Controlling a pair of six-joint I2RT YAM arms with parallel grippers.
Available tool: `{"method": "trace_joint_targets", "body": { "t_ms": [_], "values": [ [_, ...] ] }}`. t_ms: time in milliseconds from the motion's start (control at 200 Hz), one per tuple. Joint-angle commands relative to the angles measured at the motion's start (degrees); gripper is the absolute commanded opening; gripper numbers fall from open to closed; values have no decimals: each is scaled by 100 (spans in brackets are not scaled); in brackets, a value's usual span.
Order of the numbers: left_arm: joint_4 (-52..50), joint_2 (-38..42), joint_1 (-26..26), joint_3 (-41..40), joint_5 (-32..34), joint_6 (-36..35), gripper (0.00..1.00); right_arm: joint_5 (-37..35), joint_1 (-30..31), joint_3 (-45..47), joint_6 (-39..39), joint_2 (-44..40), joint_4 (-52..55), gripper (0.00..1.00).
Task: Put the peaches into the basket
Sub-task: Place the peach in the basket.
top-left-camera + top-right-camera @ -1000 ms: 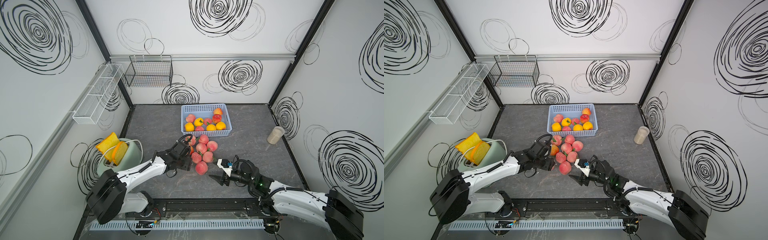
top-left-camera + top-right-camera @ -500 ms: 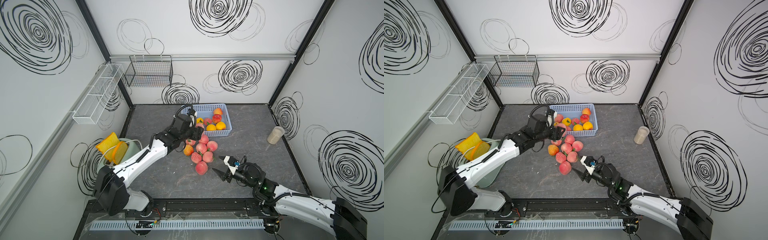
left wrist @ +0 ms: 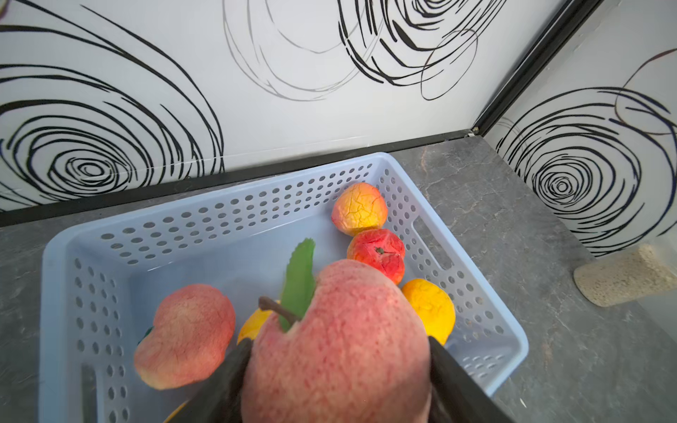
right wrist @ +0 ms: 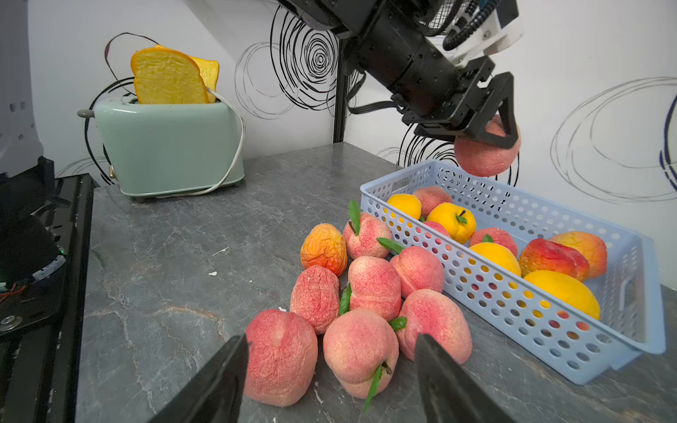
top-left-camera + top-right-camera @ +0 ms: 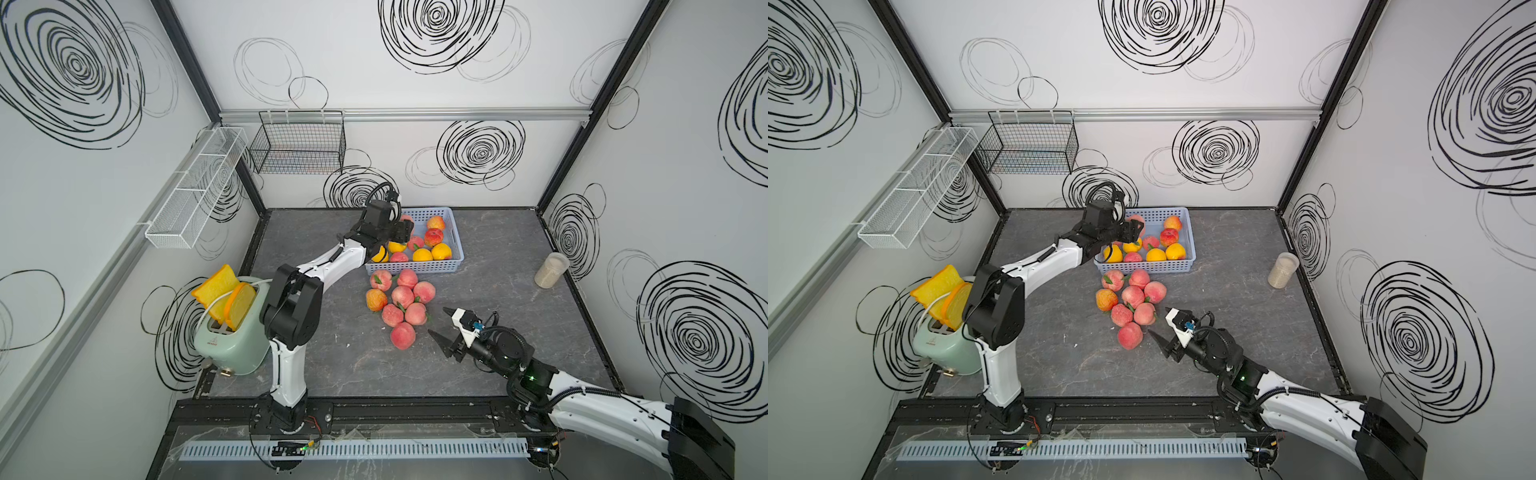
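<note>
Next, my left gripper lets go of the pink peach in the light blue basket point(image 5: 417, 227) point(image 3: 317, 248), beside the red and yellow-orange peaches at the back.
The light blue basket point(image 5: 458, 243) stands at the back of the table with several peaches point(image 5: 423, 245) in it, pink-red and yellow-orange. My left gripper point(image 5: 402, 231) hangs over the basket's left part, shut on a pink peach point(image 3: 337, 348) with a green leaf; the held peach point(image 4: 483, 157) is above the rim. In front of the basket, several more peaches point(image 5: 402, 297) lie in a pile on the table. My right gripper point(image 5: 438, 321) is open just right of the nearest peach point(image 5: 402, 336). In the right wrist view its fingers frame two pile peaches point(image 4: 361, 348) without touching them.
A mint green toaster point(image 5: 232, 332) with two bread slices stands at the left front. A jar point(image 5: 550, 270) with pale contents stands near the right wall. A black wire basket point(image 5: 299, 145) and a white mesh rack point(image 5: 195, 195) hang on the walls.
My left gripper has lifted a peach from the pile and carried it back over the basket. My right gripper has crept slightly away from the pile.
</note>
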State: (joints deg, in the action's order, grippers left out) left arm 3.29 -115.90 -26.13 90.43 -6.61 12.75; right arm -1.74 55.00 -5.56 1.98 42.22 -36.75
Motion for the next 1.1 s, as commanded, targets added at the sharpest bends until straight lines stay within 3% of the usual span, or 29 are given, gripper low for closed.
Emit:
{"method": "trace_joint_targets", "body": {
  "t_ms": [0, 725, 1096],
  "values": [
    [561, -479, 11, 571, -200, -205, 66, -61, 45, 47, -36, 19, -262, 74],
    [215, -3323, 158, 3782, -1149, -135, 70, -63, 38, 99, -114, 29, -361, 74],
    [120, -3448, 319, 3741, -1312, -163, 80, -53, 43, 82, -110, 191, -427, 75]
  ]
}}
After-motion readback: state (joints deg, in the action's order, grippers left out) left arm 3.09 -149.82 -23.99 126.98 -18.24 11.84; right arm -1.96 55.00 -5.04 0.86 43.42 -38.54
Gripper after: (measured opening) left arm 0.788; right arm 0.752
